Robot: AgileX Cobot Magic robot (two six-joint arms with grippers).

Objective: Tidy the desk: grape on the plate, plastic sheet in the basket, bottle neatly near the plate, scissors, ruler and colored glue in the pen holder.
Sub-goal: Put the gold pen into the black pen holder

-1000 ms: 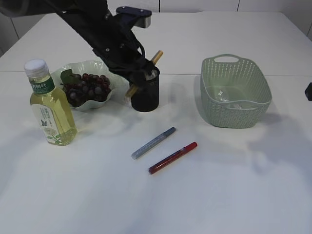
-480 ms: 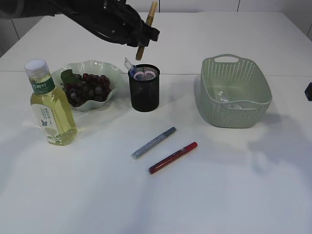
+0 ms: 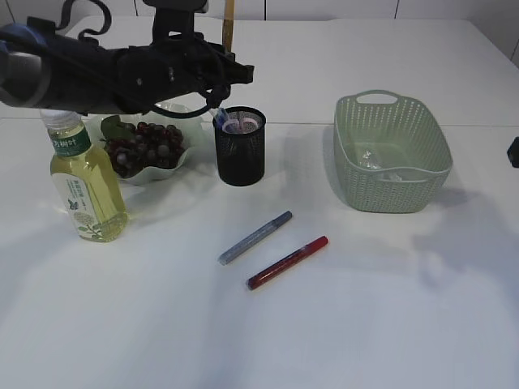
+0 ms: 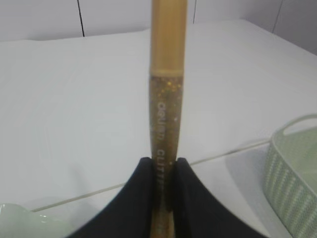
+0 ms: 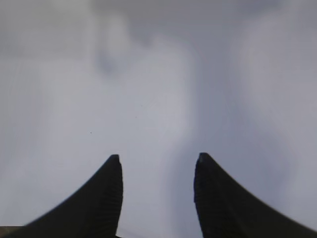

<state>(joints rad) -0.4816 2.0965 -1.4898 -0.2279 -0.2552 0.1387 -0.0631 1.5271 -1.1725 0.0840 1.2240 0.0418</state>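
Note:
My left gripper should release the gold glitter colored glue inside the black mesh pen holder point(image 3: 247, 121), next to the blue things.
My left gripper point(image 3: 226, 63) point(image 4: 163, 161) is shut on a gold glitter colored glue point(image 3: 229, 23) point(image 4: 167, 94), held upright above and just behind the black mesh pen holder point(image 3: 240, 154). Blue and pink-white things point(image 3: 236, 123) stick out of the holder; I cannot tell scissors from ruler. A blue colored glue point(image 3: 255, 237) and a red one point(image 3: 288, 262) lie on the table in front. Grape point(image 3: 146, 144) sits on the pale green plate point(image 3: 174, 166). The bottle point(image 3: 81, 178) stands left of it. The plastic sheet point(image 3: 379, 160) lies in the green basket point(image 3: 389, 190). My right gripper point(image 5: 157, 161) is open over bare table.
The left arm point(image 3: 89, 73) stretches across the back left, above the plate and the bottle's cap. A dark part point(image 3: 513, 152) shows at the right edge. White table lies in front of the two glue pens.
The left gripper has lifted the gold glue from beside the pen holder and turned it from tilted to upright. The arm has levelled out across the back left.

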